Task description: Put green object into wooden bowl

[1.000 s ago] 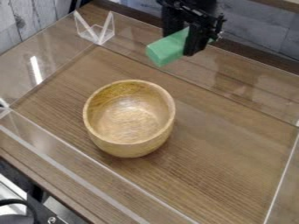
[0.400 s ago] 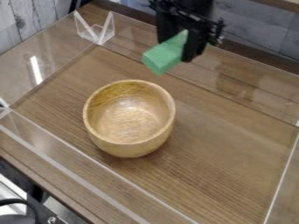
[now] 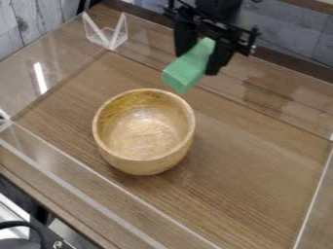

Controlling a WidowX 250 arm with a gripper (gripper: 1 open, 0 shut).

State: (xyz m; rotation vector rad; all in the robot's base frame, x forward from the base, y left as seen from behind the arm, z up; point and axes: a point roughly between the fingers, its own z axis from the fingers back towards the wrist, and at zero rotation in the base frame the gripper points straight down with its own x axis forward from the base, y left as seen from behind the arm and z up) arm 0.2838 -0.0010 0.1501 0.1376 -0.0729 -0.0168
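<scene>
Next, my gripper should move over the wooden bowl (image 3: 142, 132) and open to let the green object go, dropping it into the bowl from above. The green object now hangs just beyond the bowl's rim.
A mint-green block, the green object (image 3: 189, 68), hangs in the air, tilted, with my black gripper (image 3: 208, 51) shut on its upper end. It is above the table, just beyond the far right rim of the wooden bowl (image 3: 143, 129). The bowl is round, light tan with visible grain, stands upright on the wooden table and holds nothing. The gripper points down from the top of the view; its fingertips are partly hidden by the block.
Clear acrylic walls (image 3: 53, 73) ring the wooden tabletop (image 3: 247, 165). A small clear stand (image 3: 104, 31) sits at the back left corner. The table's front edge (image 3: 78, 209) runs along the lower left.
The gripper has rolled about its vertical axis, turning the green block to a more upright tilt, and shifted slightly nearer the bowl. The bowl has not moved.
</scene>
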